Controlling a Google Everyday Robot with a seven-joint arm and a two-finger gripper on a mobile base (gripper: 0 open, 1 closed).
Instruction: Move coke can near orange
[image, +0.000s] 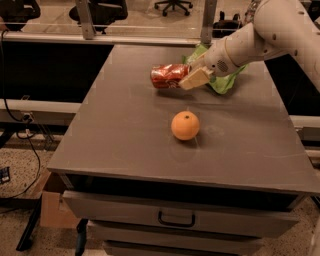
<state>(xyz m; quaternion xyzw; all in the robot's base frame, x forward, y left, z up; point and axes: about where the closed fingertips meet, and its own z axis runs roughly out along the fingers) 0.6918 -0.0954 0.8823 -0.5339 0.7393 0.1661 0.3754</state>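
My gripper needs to let go of the coke can on the table (213, 105) between the orange and the green chip bag.
The coke can (167, 75) is red with white lettering and lies sideways, held just above the grey table (125, 135) at its far middle. My gripper (191, 79) is shut on the can's right end, with a beige finger (196, 78) across it. The orange (185, 125) sits on the table nearer the front, below and slightly right of the can, apart from it. My white arm (260, 35) reaches in from the upper right.
A green chip bag (225, 80) lies behind my gripper at the far right, partly hidden by the arm. Drawers with a handle (176, 219) sit under the table's front edge. Office chairs and a railing stand beyond the far edge.
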